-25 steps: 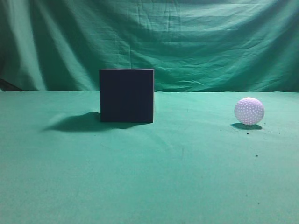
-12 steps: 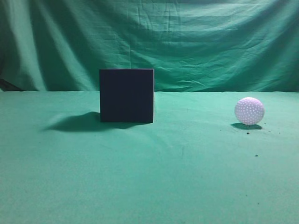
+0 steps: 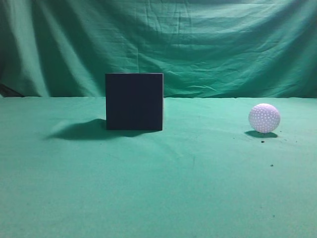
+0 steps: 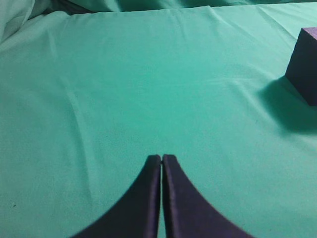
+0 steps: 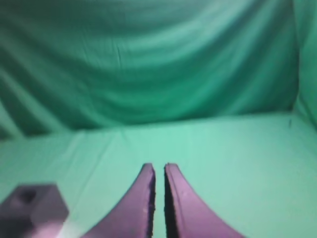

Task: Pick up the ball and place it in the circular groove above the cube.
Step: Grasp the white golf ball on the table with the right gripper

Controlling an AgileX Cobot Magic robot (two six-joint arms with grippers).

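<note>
The ball that rests apart from the dark cube is next for my right gripper, which should go to it and close around the middle of the white dimpled ball [image 3: 264, 119].
The dark cube [image 3: 134, 101] stands on the green cloth left of centre in the exterior view. The white dimpled ball [image 3: 264, 118] rests on the cloth at the right, well apart from the cube. Neither gripper shows in the exterior view. In the left wrist view my left gripper [image 4: 162, 157] is shut and empty over bare cloth, with the cube [image 4: 304, 64] at the right edge. In the right wrist view my right gripper [image 5: 159, 167] is shut and empty, with a thin slit between the fingers. The cube [image 5: 30, 206] with its round groove on top sits at the lower left there. The ball is out of the left wrist view, but its top shows at the lower left edge of the right one.
A green cloth [image 3: 188, 168] covers the table and hangs as a backdrop [image 3: 198, 44] behind it. A few dark specks lie on the cloth near the ball.
</note>
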